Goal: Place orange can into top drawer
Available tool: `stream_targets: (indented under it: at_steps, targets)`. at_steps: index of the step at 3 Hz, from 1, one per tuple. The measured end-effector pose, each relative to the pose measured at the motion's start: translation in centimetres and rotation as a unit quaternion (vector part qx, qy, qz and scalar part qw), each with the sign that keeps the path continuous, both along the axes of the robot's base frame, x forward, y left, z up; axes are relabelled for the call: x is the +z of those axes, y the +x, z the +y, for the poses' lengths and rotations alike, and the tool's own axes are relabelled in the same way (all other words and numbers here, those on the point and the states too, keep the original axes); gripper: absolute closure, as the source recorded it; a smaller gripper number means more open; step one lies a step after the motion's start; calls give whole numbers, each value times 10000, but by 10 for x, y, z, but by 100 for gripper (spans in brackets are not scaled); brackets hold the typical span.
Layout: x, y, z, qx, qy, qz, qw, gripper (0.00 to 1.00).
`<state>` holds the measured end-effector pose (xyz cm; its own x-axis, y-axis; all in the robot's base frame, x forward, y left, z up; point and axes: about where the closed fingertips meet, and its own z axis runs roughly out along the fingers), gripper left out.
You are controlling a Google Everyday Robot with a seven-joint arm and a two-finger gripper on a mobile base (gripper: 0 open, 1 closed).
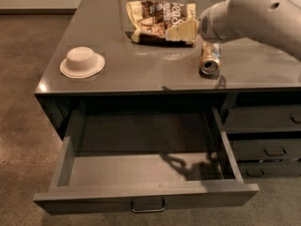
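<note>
My gripper is going to close on the body (pixel 209 52) of the orange can, at a spot that is just behind the silver end of the can.
The orange can (pixel 210 58) lies on its side on the grey countertop (pixel 141 69), near the right front, its silver end facing me. My gripper (pixel 180 30) hangs over the counter just up and left of the can, in front of the snack bag, apart from the can. The white arm reaches in from the upper right and covers the can's far end. The top drawer (pixel 141 168) is pulled out wide below the counter and holds nothing. Its small metal handle (pixel 148 206) sits centred on the front.
A brown-and-cream snack bag (pixel 157 19) lies at the back of the counter. A white upside-down bowl (pixel 82 62) sits at the left front. Narrower dark drawers (pixel 263 131) are stacked shut at the right. Brown floor lies to the left.
</note>
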<state>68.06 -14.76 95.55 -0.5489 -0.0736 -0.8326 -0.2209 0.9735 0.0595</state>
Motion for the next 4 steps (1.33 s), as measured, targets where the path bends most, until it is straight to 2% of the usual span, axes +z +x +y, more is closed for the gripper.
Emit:
stream_targets:
  at_steps: [1, 4]
  targets:
    - [-24, 17, 0, -82, -266, 112, 9995, 0]
    - [-85, 52, 6, -153, -578, 523, 9968, 0]
